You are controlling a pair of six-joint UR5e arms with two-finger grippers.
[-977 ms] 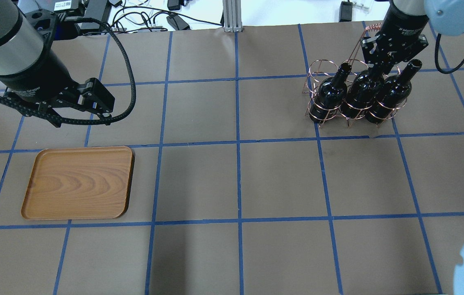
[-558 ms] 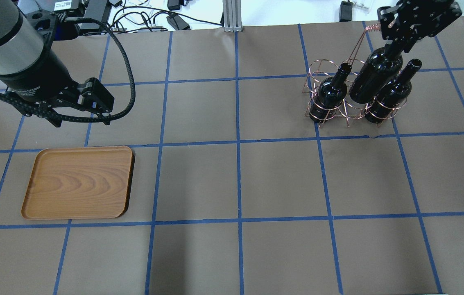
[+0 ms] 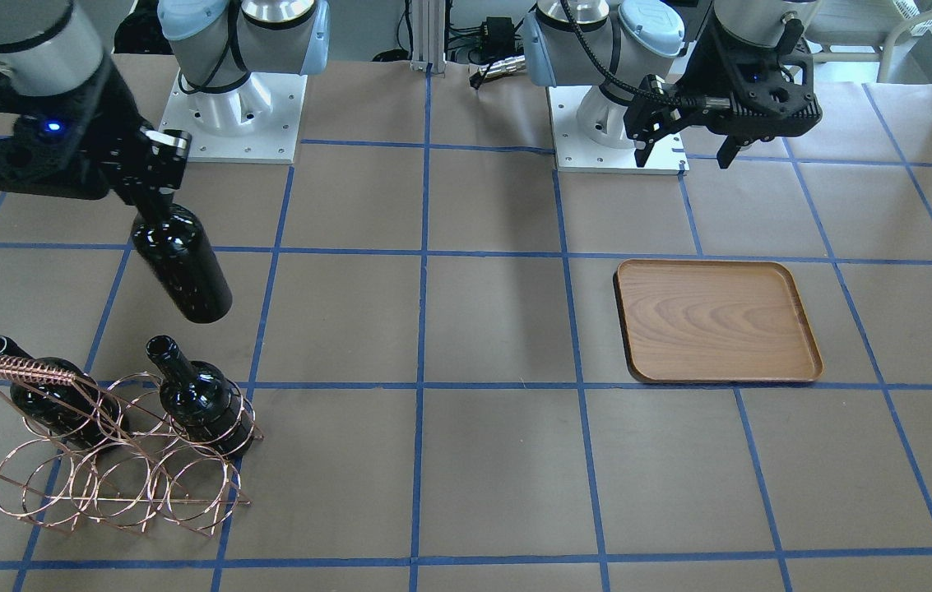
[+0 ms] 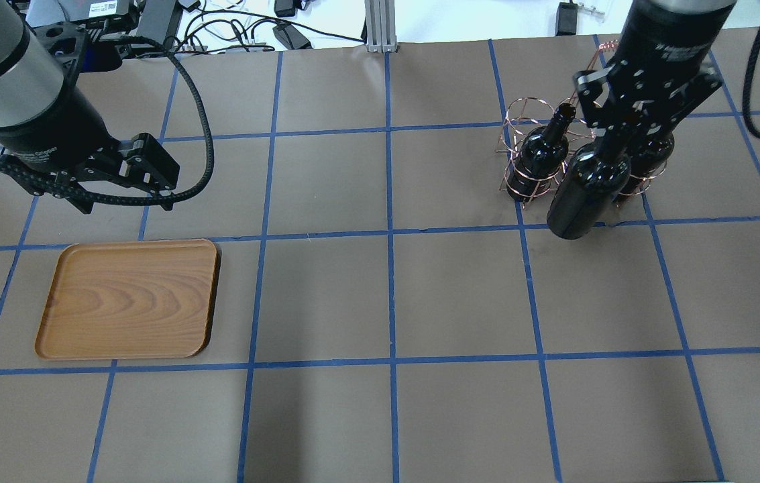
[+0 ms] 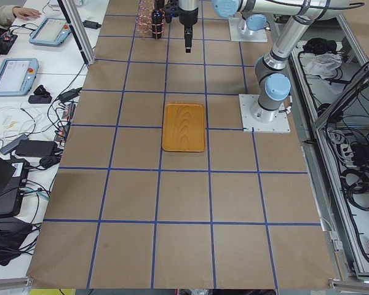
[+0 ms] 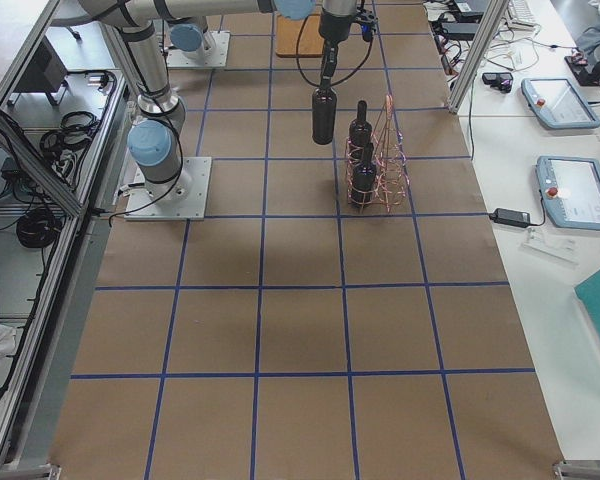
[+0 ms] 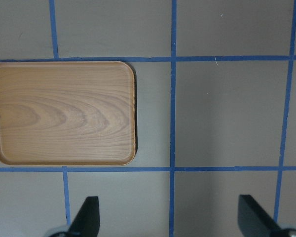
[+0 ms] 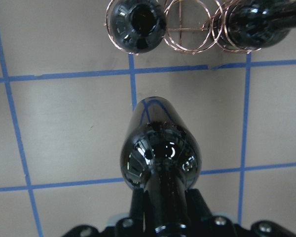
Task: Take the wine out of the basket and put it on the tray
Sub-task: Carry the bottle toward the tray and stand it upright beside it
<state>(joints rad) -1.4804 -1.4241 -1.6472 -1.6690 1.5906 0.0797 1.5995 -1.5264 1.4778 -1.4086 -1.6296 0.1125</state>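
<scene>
My right gripper needs to release the wine bottle on the table (image 3: pixel 526 353) next to the edge of the wooden tray that is nearest the basket. The bottle now hangs upright above the table.
My right gripper (image 4: pixel 613 127) is shut on the neck of a black wine bottle (image 4: pixel 581 194). The bottle hangs upright above the table, clear of the copper wire basket (image 3: pixel 25 372) and on the robot's side of it. It also shows in the front view (image 3: pixel 183 267) and the right wrist view (image 8: pixel 160 153). Two more bottles (image 4: pixel 540 151) (image 4: pixel 653 155) stand in the basket's end hoops; the middle hoop (image 8: pixel 187 29) is empty. The wooden tray (image 4: pixel 128 298) lies empty at the left. My left gripper (image 3: pixel 683 140) is open and empty, hovering just behind the tray (image 7: pixel 64 111).
The table is brown with a blue tape grid. Cables and boxes lie along the far edge (image 4: pixel 232 27). The arm bases (image 3: pixel 235 107) (image 3: pixel 614 131) are bolted on the robot's side. The basket's coiled handle stands above its hoops.
My right gripper has lifted the middle bottle out of the basket and carried it toward the robot's side, clear of the hoops. My left arm has shifted only slightly.
</scene>
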